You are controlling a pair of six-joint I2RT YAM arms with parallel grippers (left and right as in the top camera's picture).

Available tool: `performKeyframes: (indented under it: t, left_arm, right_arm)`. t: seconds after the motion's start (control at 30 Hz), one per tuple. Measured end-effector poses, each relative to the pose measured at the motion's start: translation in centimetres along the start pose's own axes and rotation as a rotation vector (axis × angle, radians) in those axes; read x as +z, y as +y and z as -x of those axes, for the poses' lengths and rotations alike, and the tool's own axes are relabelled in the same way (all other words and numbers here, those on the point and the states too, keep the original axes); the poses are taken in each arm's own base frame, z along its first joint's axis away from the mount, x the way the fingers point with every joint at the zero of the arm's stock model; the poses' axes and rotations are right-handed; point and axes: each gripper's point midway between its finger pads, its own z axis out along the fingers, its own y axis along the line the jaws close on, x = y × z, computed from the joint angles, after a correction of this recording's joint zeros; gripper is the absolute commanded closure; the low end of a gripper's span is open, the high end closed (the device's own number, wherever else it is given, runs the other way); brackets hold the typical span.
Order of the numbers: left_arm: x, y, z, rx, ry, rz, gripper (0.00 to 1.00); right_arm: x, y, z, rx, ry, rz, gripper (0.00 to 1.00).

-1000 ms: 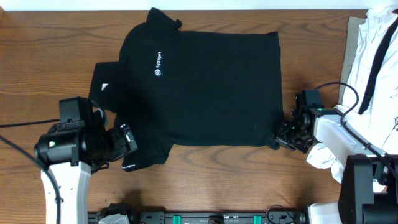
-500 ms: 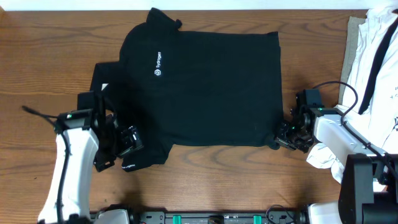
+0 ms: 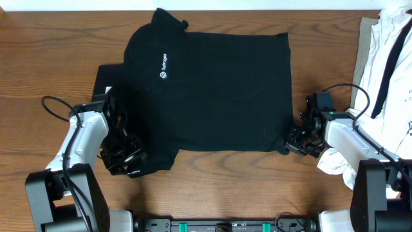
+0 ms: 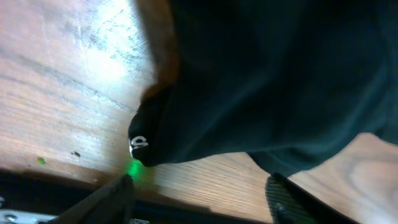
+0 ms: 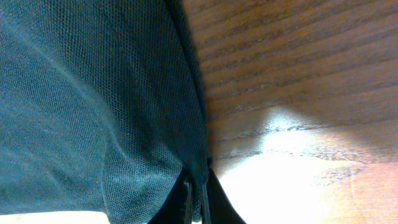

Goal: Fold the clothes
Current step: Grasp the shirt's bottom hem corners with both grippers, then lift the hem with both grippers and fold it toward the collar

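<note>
The left gripper's open fingers are short of the shirt's white-marked corner, so the robot should shift over and pinch that corner (image 4: 150, 138) before both grippers fold the shirt's hem.
The clothes (image 3: 219, 90) are a black shirt with a small white logo, spread flat on the wooden table. My left gripper (image 3: 125, 156) hovers low at the shirt's near-left sleeve. In the left wrist view its gripper (image 4: 202, 200) stands open, with bare wood between the fingers (image 4: 287, 200) and the dark cloth (image 4: 267, 81) lying just ahead. My right gripper (image 3: 293, 143) sits at the shirt's near-right corner. In the right wrist view that gripper (image 5: 199, 198) is shut on the hem of the cloth (image 5: 93, 106).
White garments with black straps (image 3: 386, 51) are piled at the right edge, close behind the right arm. A cable (image 3: 55, 103) loops beside the left arm. A dark rail (image 3: 225, 225) runs along the table's front edge.
The left arm has swung in and lowered over the near-left sleeve, and its jaws have narrowed. The right arm and the shirt have not moved.
</note>
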Motion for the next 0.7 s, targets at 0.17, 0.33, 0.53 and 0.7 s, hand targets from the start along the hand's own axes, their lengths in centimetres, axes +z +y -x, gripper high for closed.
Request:
performKeyframes:
  t: [0.17,0.33,0.53,0.7]
  left_arm:
    - [0.4,0.4,-0.2,-0.003,0.009,0.021,0.67]
    - [0.7,0.6,-0.1,-0.003,0.004,0.028,0.58]
    - [1.2,1.0,0.4,-0.002,-0.020,0.046,0.46]
    - [1.3,1.4,0.9,-0.013,-0.040,0.058,0.39]
  right_arm:
    - [0.0,0.0,0.0,0.000,0.000,0.001,0.96]
    - [0.0,0.0,0.0,-0.001,0.000,0.001,0.96]
    - [0.0,0.0,0.0,-0.001,0.000,0.001,0.96]
    - [0.0,0.0,0.0,-0.002,-0.001,0.002,0.95]
